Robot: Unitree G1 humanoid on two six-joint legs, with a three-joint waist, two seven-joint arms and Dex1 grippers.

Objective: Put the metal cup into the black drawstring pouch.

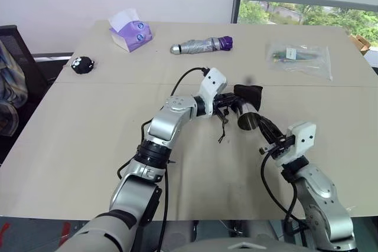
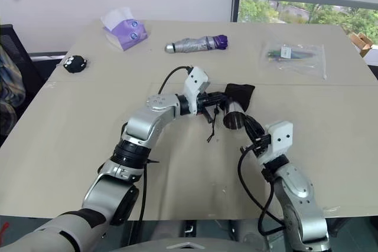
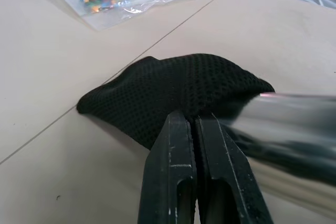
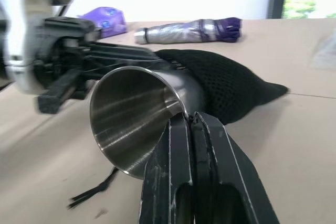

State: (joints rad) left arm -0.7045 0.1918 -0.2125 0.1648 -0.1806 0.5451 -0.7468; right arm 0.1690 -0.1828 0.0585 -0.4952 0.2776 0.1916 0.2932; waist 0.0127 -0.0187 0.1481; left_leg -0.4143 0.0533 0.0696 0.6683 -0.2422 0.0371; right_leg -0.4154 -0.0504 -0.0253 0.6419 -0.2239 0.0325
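I will use my right gripper to release the metal cup deep inside the black drawstring pouch (image 1: 241,99) (image 4: 206,85), beside my left gripper.
The metal cup (image 4: 142,119) is held on its side above the table's middle, its open mouth facing my right wrist camera and its base pushed into the mouth of the black drawstring pouch (image 4: 226,85). My right gripper (image 4: 190,116) is shut on the cup's rim. My left gripper (image 3: 194,116) is shut on the mesh edge of the pouch (image 3: 178,87), right beside the cup (image 3: 294,129). In the head views the pouch (image 1: 249,93) lies just beyond the cup (image 1: 248,120), and thin black cords (image 1: 223,131) hang down under the left gripper (image 1: 229,108).
At the table's far side lie a folded silver umbrella with purple cloth at one end (image 1: 202,45), a purple tissue box (image 1: 130,32), a small black ball (image 1: 82,64) and a clear plastic bag (image 1: 298,56). A dark chair (image 1: 12,75) stands off the left edge.
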